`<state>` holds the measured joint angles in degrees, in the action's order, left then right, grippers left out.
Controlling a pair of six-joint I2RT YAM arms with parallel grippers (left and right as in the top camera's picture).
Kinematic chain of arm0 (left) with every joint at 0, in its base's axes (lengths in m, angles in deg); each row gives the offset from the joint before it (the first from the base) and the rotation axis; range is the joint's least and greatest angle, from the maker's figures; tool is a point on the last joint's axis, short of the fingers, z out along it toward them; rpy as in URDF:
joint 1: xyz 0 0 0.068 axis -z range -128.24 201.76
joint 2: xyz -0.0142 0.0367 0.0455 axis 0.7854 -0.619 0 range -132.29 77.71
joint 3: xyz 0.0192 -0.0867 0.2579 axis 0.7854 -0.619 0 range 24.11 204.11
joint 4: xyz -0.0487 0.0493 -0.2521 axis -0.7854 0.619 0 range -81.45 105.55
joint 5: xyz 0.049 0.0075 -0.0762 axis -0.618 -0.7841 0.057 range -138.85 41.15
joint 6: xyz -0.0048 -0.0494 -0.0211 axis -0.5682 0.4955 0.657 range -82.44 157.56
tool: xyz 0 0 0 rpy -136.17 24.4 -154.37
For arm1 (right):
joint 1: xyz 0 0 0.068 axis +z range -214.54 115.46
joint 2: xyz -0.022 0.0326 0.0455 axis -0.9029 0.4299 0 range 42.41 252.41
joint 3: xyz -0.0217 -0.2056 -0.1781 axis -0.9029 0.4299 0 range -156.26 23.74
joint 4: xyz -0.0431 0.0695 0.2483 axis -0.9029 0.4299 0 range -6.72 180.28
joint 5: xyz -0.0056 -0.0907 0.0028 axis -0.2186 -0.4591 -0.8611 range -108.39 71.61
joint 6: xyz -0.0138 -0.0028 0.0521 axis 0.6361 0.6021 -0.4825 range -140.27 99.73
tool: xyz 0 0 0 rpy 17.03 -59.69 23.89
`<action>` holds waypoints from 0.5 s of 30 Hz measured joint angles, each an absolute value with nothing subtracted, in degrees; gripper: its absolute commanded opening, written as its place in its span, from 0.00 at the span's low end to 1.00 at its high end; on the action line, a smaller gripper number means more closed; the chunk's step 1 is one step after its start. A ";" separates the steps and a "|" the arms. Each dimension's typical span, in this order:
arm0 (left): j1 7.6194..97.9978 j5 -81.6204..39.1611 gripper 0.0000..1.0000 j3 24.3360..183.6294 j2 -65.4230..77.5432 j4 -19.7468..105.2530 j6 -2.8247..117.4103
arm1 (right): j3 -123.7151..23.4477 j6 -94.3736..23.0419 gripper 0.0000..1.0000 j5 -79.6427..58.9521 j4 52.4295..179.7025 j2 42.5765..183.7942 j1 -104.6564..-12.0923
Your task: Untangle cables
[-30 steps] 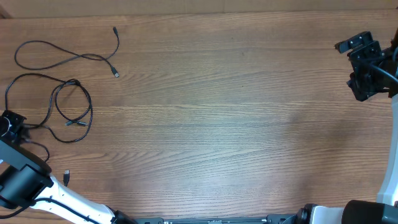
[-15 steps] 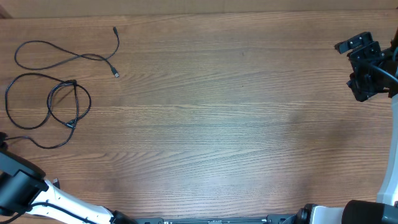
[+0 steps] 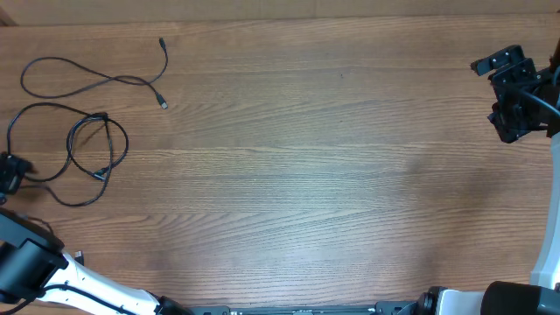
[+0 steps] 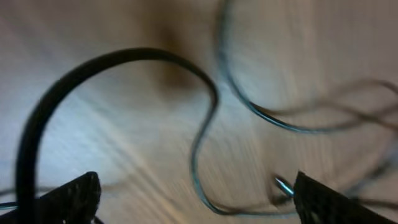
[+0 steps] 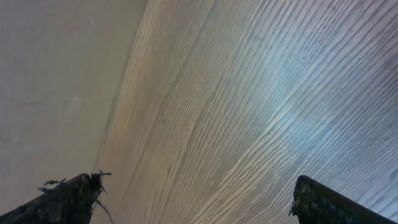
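The robot's left gripper should next close on the strand of cable (image 3: 111,143) next to the plug at the far side of the coiled cable, inside its loops.
Two thin black cables lie at the table's left. One cable (image 3: 96,80) snakes along the far left with both plugs free. The other cable (image 3: 87,149) is coiled in overlapping loops below it, and a strand runs to my left gripper (image 3: 10,173) at the table's left edge. In the blurred left wrist view that gripper (image 4: 193,200) is open, its fingertips (image 4: 74,196) far apart, and a thin strand of cable (image 4: 200,146) lies on the wood between them, ungripped. My right gripper (image 3: 512,92) hangs at the far right, open (image 5: 193,199) over bare wood.
A small plug end (image 3: 77,255) shows near the left arm's base at the near edge. The wooden table (image 3: 306,175) spreads between the arms. A thick dark cable arc (image 4: 93,68) crosses the left of the left wrist view.
My left gripper has gone from shut to open, letting go of the coiled cable. The coil was pulled left and tightened. The right arm has not moved.
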<state>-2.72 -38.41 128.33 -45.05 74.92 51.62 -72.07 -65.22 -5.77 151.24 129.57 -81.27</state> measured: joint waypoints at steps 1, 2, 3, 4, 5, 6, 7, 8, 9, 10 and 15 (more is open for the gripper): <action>-2.72 -36.64 1.00 128.44 -45.05 75.35 50.59 | -72.07 -65.19 1.00 -5.74 151.38 129.57 -81.27; -2.72 -35.37 1.00 128.77 -45.05 75.94 49.87 | -72.07 -65.19 1.00 -5.74 151.51 129.57 -81.25; -2.72 -34.32 1.00 129.64 -45.05 76.71 49.33 | -72.07 -65.19 1.00 -5.79 151.62 129.57 -81.07; -2.72 -34.43 1.00 130.82 -45.05 77.39 49.41 | -72.07 -65.19 1.00 -5.77 151.68 129.57 -80.99; -2.72 -35.22 0.99 132.09 -45.05 78.02 49.74 | -72.07 -65.19 1.00 -5.74 151.68 129.57 -80.94; -2.72 -36.81 1.00 133.90 -44.99 78.70 50.72 | -72.07 -65.22 1.00 -5.74 151.73 129.57 -80.88; -2.72 -38.41 1.00 135.28 -44.75 78.94 51.64 | -72.09 -65.22 1.00 -5.77 151.73 129.57 -80.88; -2.72 -39.98 1.00 136.27 -44.53 79.22 52.56 | -72.07 -65.19 1.00 -5.74 151.73 129.57 -80.88; -2.72 -42.23 1.00 137.51 -44.20 79.79 54.13 | -72.07 -65.22 1.00 -5.77 151.75 129.57 -80.90; -2.72 -44.73 1.00 138.54 -43.54 80.18 55.86 | -72.07 -65.22 1.00 -5.74 151.75 129.57 -80.90; -2.74 -45.88 0.95 141.18 -38.80 81.45 60.39 | -72.07 -65.19 1.00 -5.74 151.79 129.57 -80.90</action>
<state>-2.74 -45.88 141.18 -38.80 81.45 60.39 -72.07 -65.19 -5.74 151.79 129.57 -80.90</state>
